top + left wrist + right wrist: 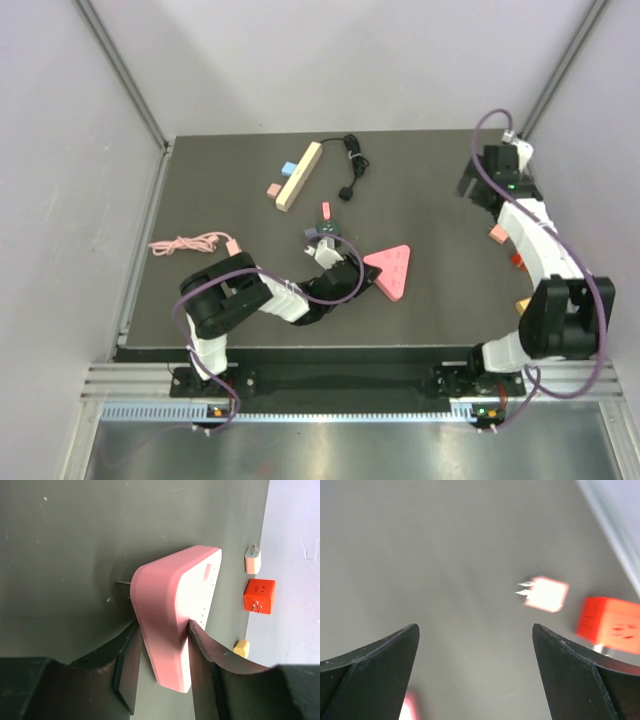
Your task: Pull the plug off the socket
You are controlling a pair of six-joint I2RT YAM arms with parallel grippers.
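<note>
The robot's left gripper should release the pink triangular socket on the bare table (415,210) between the black cable and the pale pink plug.
My left gripper holds the pink triangular socket (390,270) (175,610) up above the dark table, shut on its left side, one finger on each face. No plug sits in the socket's white face. A pale pink plug (547,593) (497,235) (253,560) lies loose on the table by the right wall, prongs pointing left in the right wrist view. My right gripper (475,630) (468,188) hangs open above the table near that plug, with nothing between its fingers.
A red cube plug (609,625) (517,262) and a small yellow block (522,303) lie near the right wall. At the back stand a beige strip (299,176) with small blocks and a black cable (352,165). A pink cable (190,243) lies at the left.
</note>
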